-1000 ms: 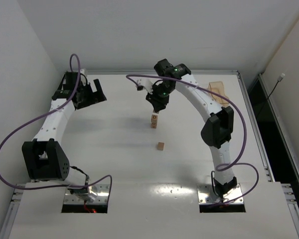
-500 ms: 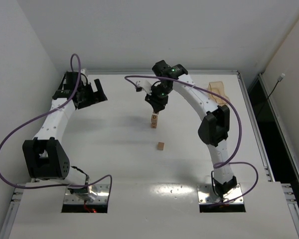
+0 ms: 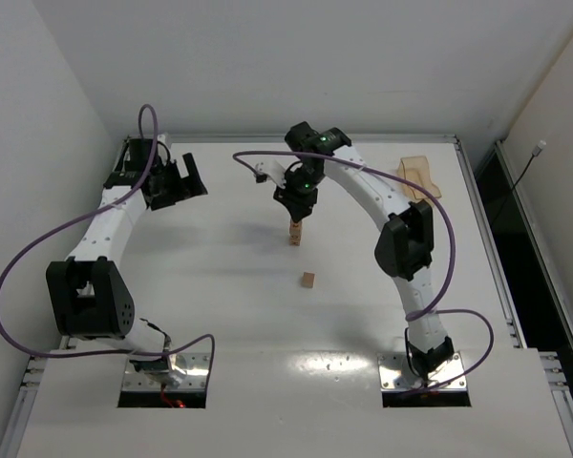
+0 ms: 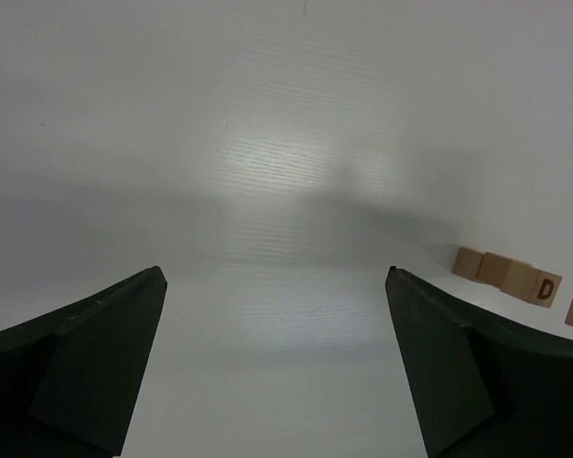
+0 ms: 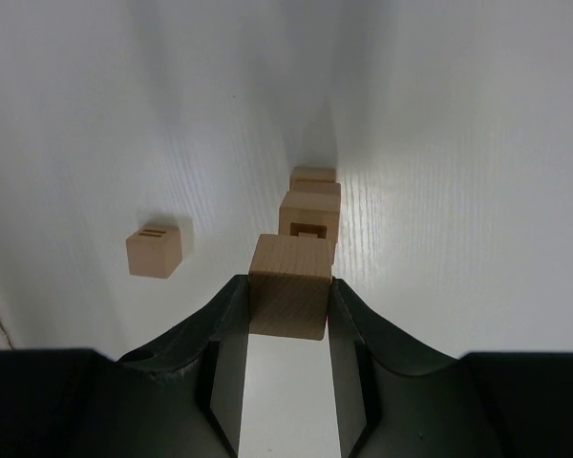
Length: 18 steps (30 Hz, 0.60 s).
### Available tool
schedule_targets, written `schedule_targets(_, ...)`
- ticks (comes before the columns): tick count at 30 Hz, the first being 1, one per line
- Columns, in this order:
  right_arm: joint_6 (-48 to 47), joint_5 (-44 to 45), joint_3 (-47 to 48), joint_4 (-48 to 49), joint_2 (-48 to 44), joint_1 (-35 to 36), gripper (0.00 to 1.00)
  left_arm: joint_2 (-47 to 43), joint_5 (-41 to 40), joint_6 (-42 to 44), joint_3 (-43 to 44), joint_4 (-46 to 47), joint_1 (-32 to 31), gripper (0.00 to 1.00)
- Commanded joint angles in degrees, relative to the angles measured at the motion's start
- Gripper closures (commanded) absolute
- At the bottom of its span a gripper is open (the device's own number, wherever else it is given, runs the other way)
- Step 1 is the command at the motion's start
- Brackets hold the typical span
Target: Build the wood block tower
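Observation:
Next, my right gripper releases the plain tan wood block on the tower's upper cube (image 3: 295,230) (image 5: 308,234) with the letter D.
My right gripper (image 5: 288,298) is shut on a plain tan wood block (image 5: 288,286). It holds it right over the tower (image 5: 310,218), three stacked cubes whose top one bears the letter D. I cannot tell whether the held block touches it. In the top view the right gripper (image 3: 296,212) hangs over the tower (image 3: 294,233) at mid-table. A loose block (image 3: 308,280) with two dark lines lies nearer; it also shows in the right wrist view (image 5: 156,250). My left gripper (image 3: 179,179) is open and empty at the far left. Its view (image 4: 277,286) shows the tower (image 4: 511,275) far off.
A translucent tan tray (image 3: 418,176) lies at the far right of the table. White walls stand on the left, back and right. Purple cables loop beside both arms.
My right gripper has shifted slightly left with the block, settling over the tower. The left arm has barely moved.

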Motion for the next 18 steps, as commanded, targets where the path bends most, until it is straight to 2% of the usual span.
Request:
schedule_targets(1, -0.7, 0.2, 2.0, -0.3, 1.0, 0.6, 0.93, -0.1, 1.2, 0.7, 0.9, 1.7, -0.1, 0.01)
schedule_targets(18, -0.7, 0.7, 2.5, -0.3, 2.6, 0.6, 0.9, 1.0, 1.7, 0.7, 1.5, 1.7, -0.1, 0.01)
